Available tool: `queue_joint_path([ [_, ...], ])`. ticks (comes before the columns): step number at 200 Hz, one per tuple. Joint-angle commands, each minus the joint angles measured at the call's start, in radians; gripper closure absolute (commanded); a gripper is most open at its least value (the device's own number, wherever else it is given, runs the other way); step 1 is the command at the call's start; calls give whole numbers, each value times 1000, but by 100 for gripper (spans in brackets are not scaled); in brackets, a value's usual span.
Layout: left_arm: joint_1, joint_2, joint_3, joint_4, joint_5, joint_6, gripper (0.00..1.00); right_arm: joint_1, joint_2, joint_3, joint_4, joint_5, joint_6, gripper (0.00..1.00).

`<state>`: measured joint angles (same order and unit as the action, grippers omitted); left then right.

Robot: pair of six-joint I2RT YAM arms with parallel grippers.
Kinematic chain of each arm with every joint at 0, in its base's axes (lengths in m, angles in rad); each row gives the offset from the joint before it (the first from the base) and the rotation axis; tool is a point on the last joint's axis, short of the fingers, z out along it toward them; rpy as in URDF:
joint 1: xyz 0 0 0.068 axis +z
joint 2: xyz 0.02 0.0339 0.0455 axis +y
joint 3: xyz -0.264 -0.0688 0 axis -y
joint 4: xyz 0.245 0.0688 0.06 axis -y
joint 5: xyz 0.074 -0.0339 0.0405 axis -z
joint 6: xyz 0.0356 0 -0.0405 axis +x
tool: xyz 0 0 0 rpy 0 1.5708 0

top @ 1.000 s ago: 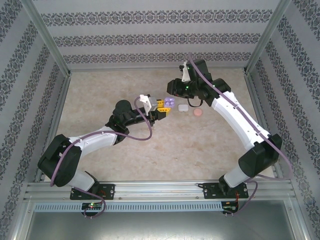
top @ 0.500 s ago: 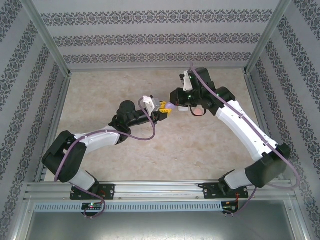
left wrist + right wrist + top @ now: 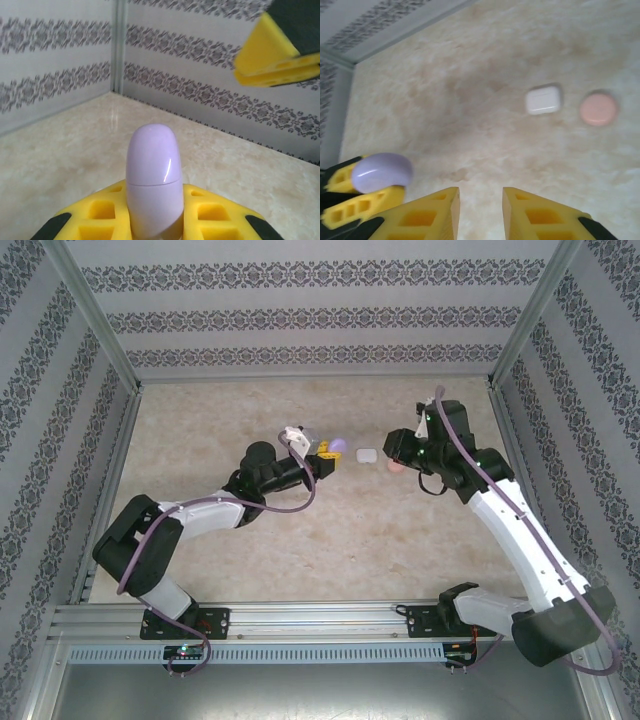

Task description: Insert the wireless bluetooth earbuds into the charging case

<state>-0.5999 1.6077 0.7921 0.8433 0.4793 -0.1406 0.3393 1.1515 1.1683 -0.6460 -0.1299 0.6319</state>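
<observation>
The table [image 3: 316,477] is directly below, near the white case. Next, my left gripper lets go of the lilac charging case, now held upright mid-table, there.
A lilac charging case [image 3: 152,175] stands upright with its lid closed, and my left gripper [image 3: 154,227] is shut on its lower half. From above, the case [image 3: 339,446] sits at the tip of the left gripper [image 3: 328,452], mid-table. My right gripper [image 3: 481,210] stands open with nothing between its yellow fingers, a short way right of the case [image 3: 381,172]. In the top view the right gripper [image 3: 392,446] hovers near the two other cases. The earbuds are out of view.
A white rectangular case [image 3: 543,99] and a round pink case [image 3: 598,108] lie shut on the beige table, just right of centre [image 3: 366,454]. One finger of the right gripper [image 3: 272,55] shows at the upper right in the left wrist view. Patterned walls enclose the table.
My right gripper came over the lilac case, then drew back to the right and stands open. The case, seen open a second ago, now has its lid closed. The left arm shifted slightly.
</observation>
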Motion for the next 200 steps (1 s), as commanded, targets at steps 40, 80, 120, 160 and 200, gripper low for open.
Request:
queue_joint_path([
  [40,37,120,88,-332,-155,-269,100,-21,-76,-228,77,173,10,61],
  [80,71,259,265,-613,-71,-395,100,-36,-96,-277,88,177,19,52],
  [120,73,348,357,-755,-56,-451,100,-43,-95,-272,95,170,20,47],
  [160,83,383,392,-852,-91,-466,96,-48,-91,-250,97,163,20,43],
  [200,98,389,412,-941,-118,-468,77,-53,-94,-230,92,161,20,39],
])
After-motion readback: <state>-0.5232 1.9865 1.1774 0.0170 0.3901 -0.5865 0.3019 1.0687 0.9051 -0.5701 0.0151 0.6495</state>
